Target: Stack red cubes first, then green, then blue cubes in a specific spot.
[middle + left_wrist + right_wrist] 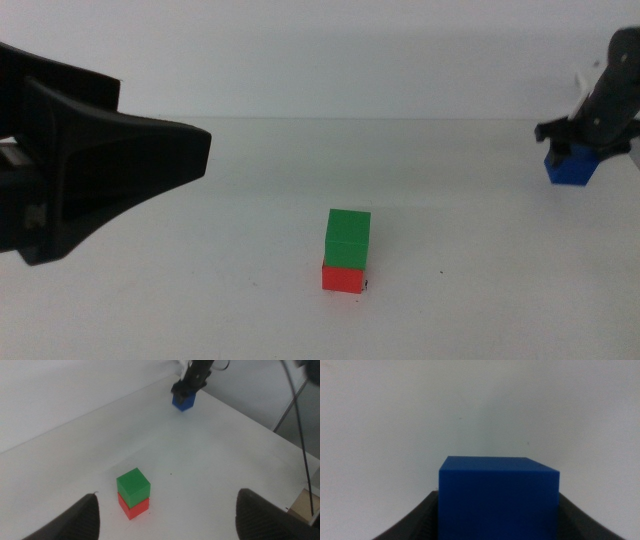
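Observation:
The blue cube will go down on top of the green cube [349,221] from my right gripper.
In the middle of the white table the green cube [348,238] [133,485] sits on top of the red cube [342,278] [134,507]. A tiny black mark [366,287] shows at the red cube's base. Far to the right, my right gripper [575,148] [187,390] [498,515] is shut on the blue cube [572,169] [183,401] [498,497], held low near the table. My left gripper [120,165] [167,522] hangs raised at the left of the stack, open and empty.
The table's right edge [280,435] runs past the right arm, with a cable [298,425] hanging beyond it. White tabletop [470,250] stretches between the stack and the blue cube.

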`<state>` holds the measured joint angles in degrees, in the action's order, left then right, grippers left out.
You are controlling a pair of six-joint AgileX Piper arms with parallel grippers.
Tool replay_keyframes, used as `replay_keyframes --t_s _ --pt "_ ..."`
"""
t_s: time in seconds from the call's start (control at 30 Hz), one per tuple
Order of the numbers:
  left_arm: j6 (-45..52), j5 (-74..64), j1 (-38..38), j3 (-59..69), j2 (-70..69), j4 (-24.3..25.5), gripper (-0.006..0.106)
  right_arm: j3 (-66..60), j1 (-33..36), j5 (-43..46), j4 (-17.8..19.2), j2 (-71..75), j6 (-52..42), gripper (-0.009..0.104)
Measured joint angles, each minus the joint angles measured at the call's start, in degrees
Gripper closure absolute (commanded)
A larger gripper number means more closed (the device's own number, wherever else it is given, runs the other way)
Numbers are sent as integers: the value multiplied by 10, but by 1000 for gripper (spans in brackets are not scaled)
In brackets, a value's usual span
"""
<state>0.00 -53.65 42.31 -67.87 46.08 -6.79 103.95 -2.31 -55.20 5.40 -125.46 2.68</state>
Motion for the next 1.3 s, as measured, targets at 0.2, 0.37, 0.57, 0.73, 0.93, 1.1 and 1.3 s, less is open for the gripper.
replay_keyframes --t_s 0.2,0.37,0.57,0.73,0.93,1.1,1.3 --pt "0 0 0 0 0 0 10 -132 96 13 -10 201 95 97" --pt "0 0 0 0 0 9 10 -155 289 -65 101 286 317 97" --pt "0 0 0 0 0 13 10 -108 446 -122 138 248 450 97" --pt "0 0 0 0 0 14 10 -55 487 -127 123 193 478 97" --pt "0 1 0 0 0 14 10 -23 490 -128 106 143 482 97" --pt "0 2 0 0 0 14 10 -21 490 -128 102 120 481 97" --pt "0 2 0 0 0 14 10 -20 490 -135 112 113 483 97"
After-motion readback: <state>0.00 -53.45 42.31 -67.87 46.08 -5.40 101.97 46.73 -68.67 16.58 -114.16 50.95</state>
